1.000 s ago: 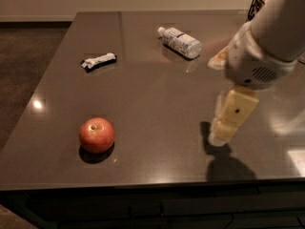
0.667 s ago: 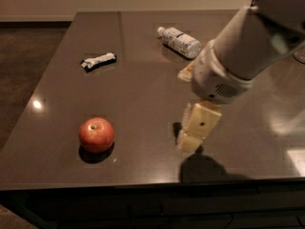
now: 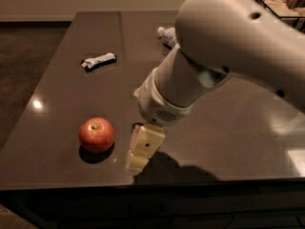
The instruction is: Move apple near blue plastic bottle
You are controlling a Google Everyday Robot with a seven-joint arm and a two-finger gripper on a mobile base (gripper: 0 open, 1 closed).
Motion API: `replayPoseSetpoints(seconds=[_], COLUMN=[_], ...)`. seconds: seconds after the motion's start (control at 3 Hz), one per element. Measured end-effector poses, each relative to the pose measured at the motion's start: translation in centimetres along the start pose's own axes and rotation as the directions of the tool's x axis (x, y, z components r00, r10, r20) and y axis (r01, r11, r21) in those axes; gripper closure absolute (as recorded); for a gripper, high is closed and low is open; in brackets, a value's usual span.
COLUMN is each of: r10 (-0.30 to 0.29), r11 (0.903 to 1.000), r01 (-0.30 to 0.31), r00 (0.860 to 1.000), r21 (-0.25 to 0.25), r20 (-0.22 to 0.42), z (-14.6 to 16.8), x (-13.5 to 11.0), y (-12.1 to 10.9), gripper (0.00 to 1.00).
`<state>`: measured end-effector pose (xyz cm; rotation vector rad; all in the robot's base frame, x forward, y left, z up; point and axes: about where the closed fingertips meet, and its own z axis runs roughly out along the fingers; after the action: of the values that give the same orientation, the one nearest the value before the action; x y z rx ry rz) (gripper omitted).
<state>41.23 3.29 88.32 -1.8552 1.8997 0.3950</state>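
Observation:
Next, I close my gripper around the red-orange apple's middle (image 3: 97, 135), because the apple should go near the blue plastic bottle.
The red-orange apple (image 3: 96, 134) sits near the front left of the dark table (image 3: 62, 94). My gripper (image 3: 139, 152) hangs over the table just to the right of the apple, a short gap from it and not touching it. The white plastic bottle (image 3: 166, 34) lies at the far side of the table. My big pale arm (image 3: 224, 61) hides most of it, and only its end shows.
A black-and-white wrapped bar (image 3: 98, 60) lies at the far left of the table. A dark basket (image 3: 279, 1) with things in it stands at the back right. The table's front edge runs just below the gripper.
My arm has swung left, bringing the gripper from the right side of the table to just beside the apple. The arm now covers most of the bottle. The apple has not moved.

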Motion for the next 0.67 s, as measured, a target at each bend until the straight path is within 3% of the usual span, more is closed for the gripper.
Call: replayPoseSetpoints(seconds=[0.67], r10=[-0.009], r11=[0.9986], r01=[0.011], r00=[0.999], r21=[-0.051], r20=[0.049], z=[5.6], x=[-3.9], y=[0.6], gripper=[0.0])
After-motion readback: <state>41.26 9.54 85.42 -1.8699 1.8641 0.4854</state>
